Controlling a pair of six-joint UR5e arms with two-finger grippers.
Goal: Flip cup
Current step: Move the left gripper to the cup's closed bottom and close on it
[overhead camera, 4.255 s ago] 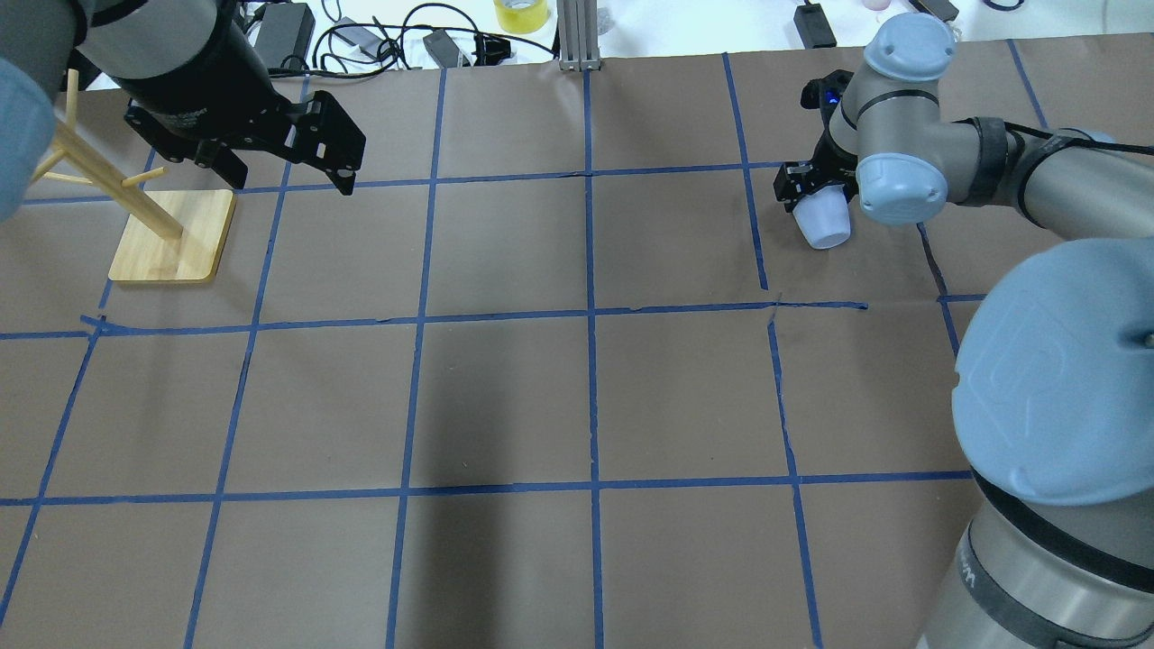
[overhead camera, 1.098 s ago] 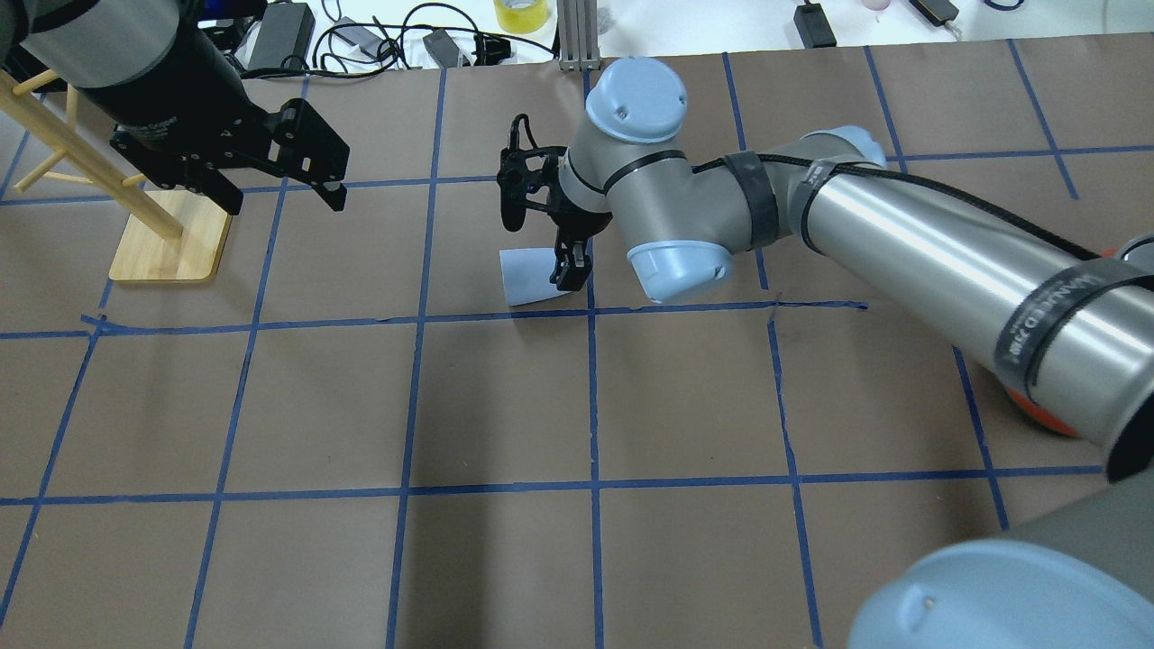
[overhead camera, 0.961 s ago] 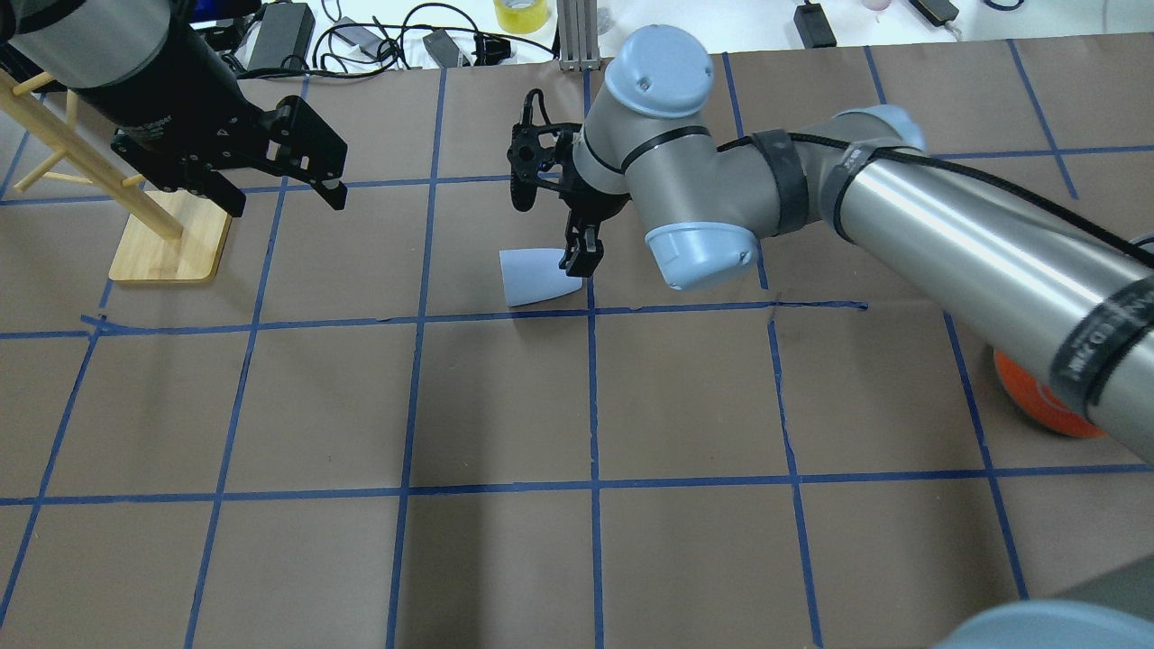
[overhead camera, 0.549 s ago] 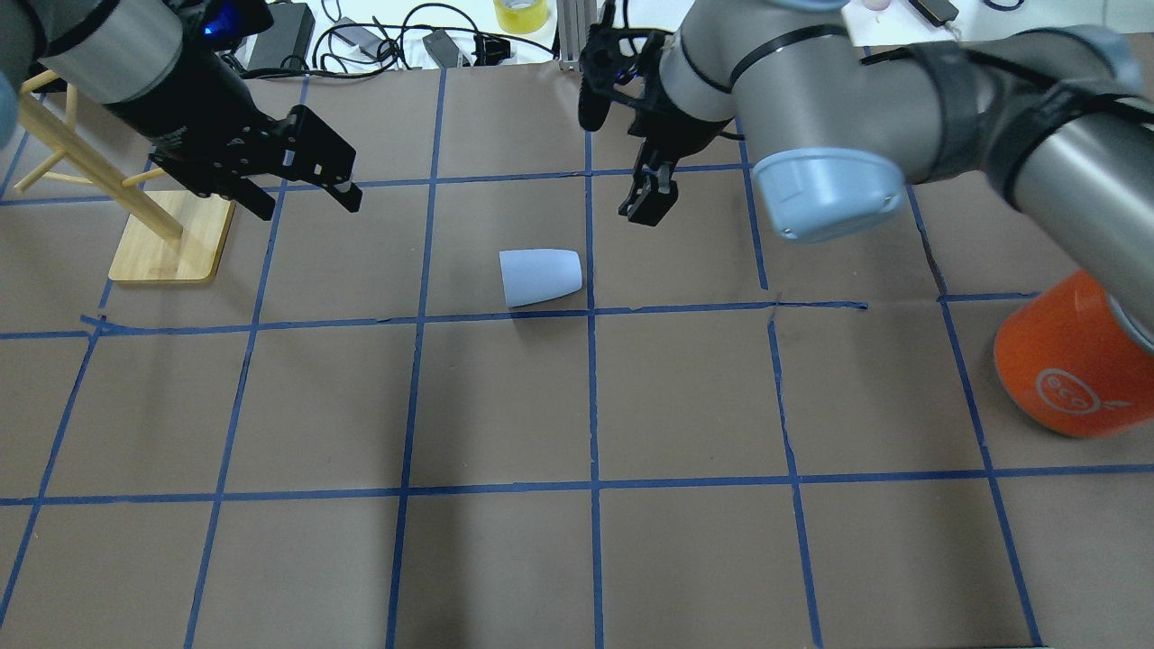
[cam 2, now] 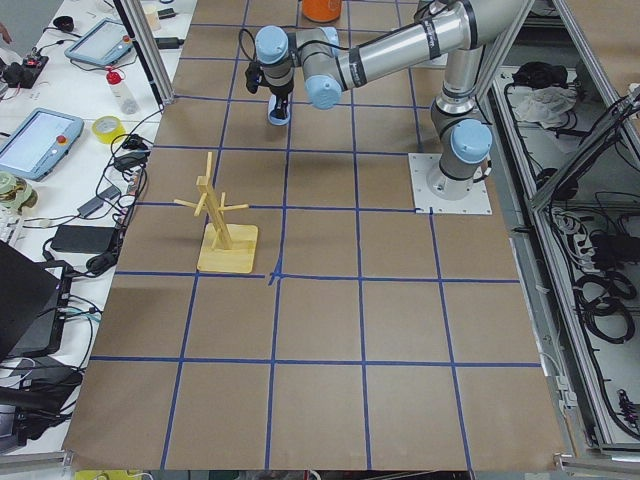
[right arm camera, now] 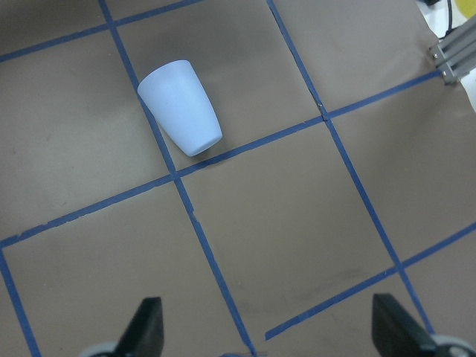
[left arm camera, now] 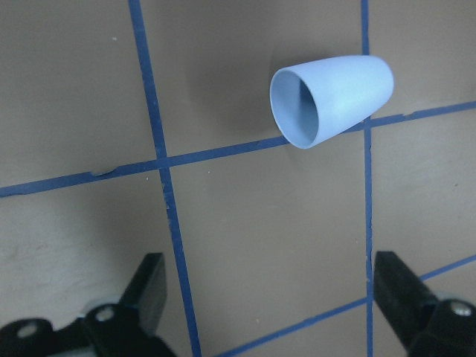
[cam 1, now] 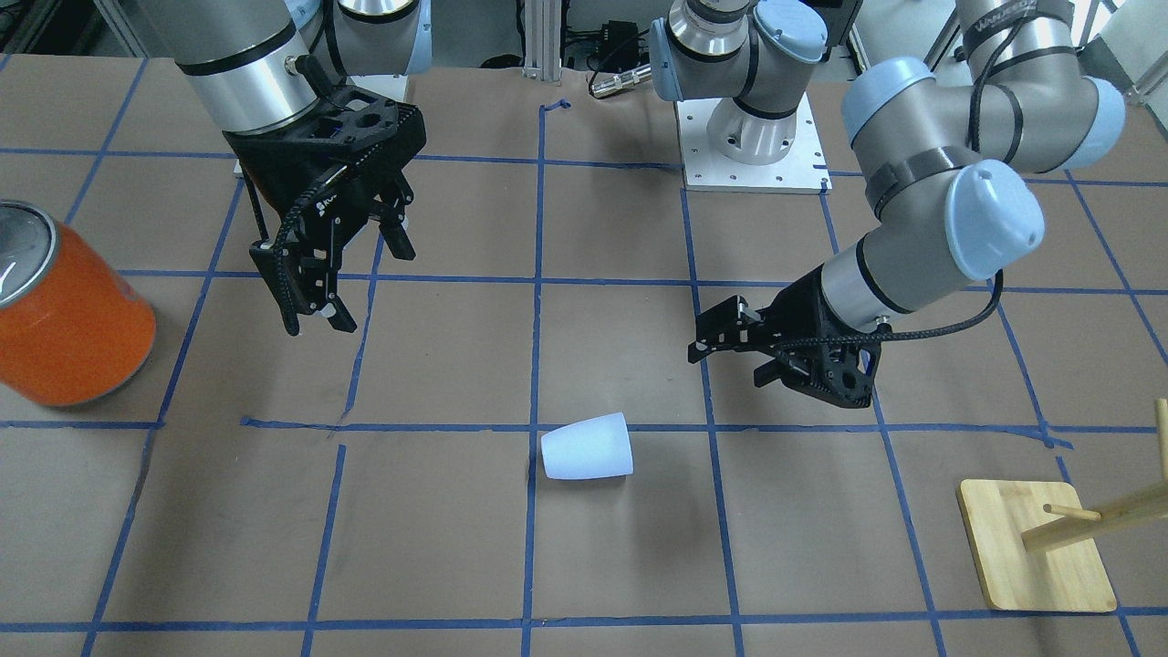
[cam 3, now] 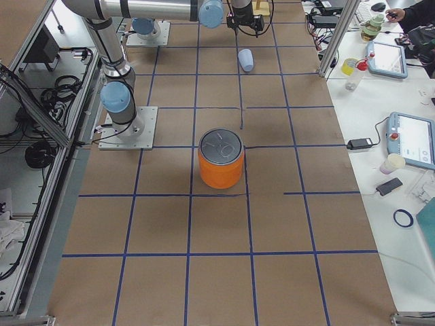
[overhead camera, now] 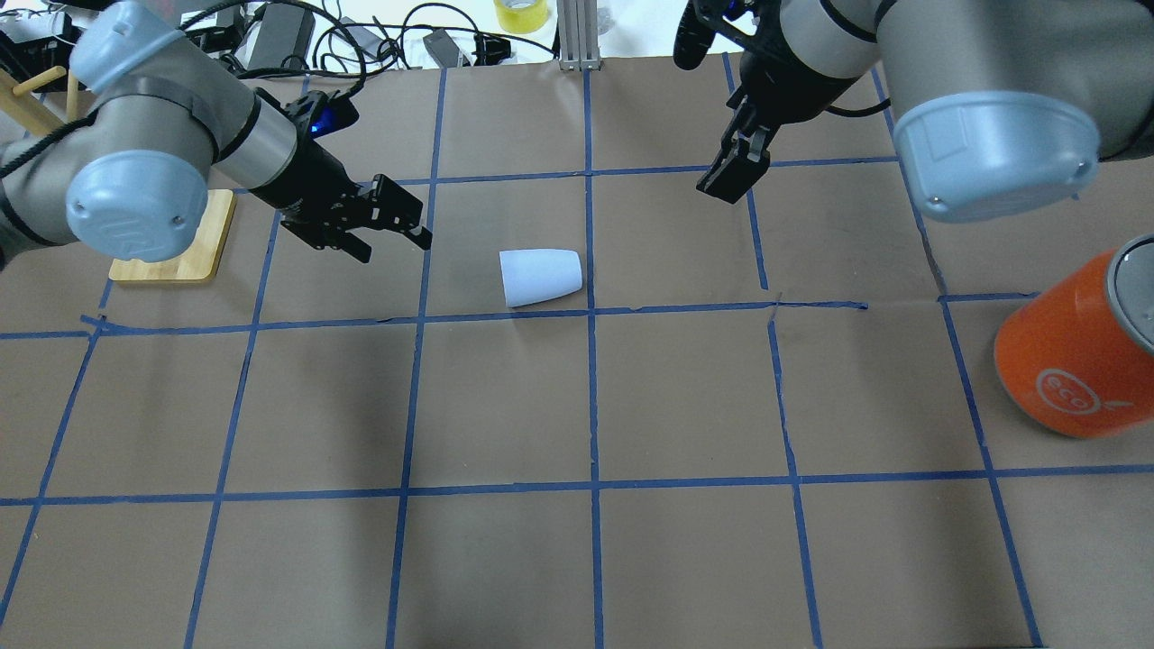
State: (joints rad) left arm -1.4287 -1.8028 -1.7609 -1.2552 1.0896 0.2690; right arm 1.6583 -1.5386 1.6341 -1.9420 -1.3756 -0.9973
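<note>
Next, my left gripper grips the cup's rim (cam 1: 621, 417) (left arm camera: 317, 117) on its upper side, away from the table, with one finger inside the cup's opening.
The cup (overhead camera: 539, 277) is a pale lavender-blue tumbler lying on its side on the brown paper near the table's middle. It also shows in the front view (cam 1: 587, 446). Its mouth points toward my left gripper (overhead camera: 392, 248), which is open, raised well above the table and a short way to the cup's left. The left wrist view looks into the cup's bluish inside (left arm camera: 332, 100). My right gripper (overhead camera: 730, 176) is open and empty, raised behind and to the right of the cup. The right wrist view shows the cup (right arm camera: 181, 106) well ahead of that gripper's spread fingers.
A large orange can (overhead camera: 1073, 361) with a silver top stands at the right. A wooden peg rack on a square base (overhead camera: 171, 236) stands at the left, behind my left arm. Blue tape lines grid the paper. Cables and a tape roll lie beyond the far edge.
My right gripper laid the cup on its side, opened, and has drawn back up and to the right. My left gripper has come down toward the cup's mouth. The cup lies still.
</note>
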